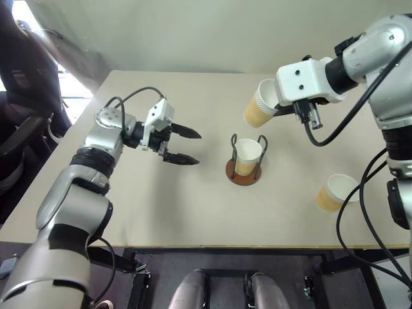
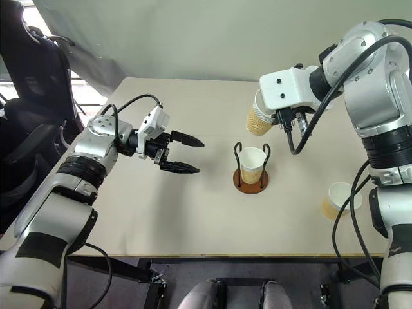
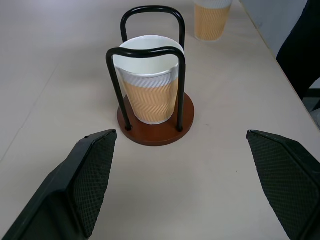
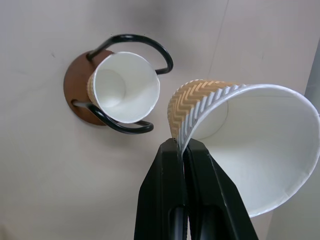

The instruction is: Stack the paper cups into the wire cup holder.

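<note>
Next, my right gripper releases its tilted paper cup inside the upright cup (image 1: pixel 249 152) (image 4: pixel 126 87) that sits between the dark loops of the wire holder.
The wire cup holder (image 1: pixel 244 172) stands mid-table with one paper cup (image 1: pixel 248 156) upright inside its dark loops. My right gripper (image 4: pixel 183 146) is shut on the rim of a second paper cup (image 1: pixel 259 103), held tilted in the air above and slightly behind the holder. A third paper cup (image 1: pixel 335 192) stands on the table to the right. My left gripper (image 1: pixel 187 146) hangs open to the left of the holder, pointing at it, with nothing between its fingers (image 3: pixel 90 170).
The beige table (image 1: pixel 161 219) has its front edge close to me. A dark chair (image 2: pixel 32 122) stands off the table's left side. Black cables (image 1: pixel 360 193) hang from my right arm above the right cup.
</note>
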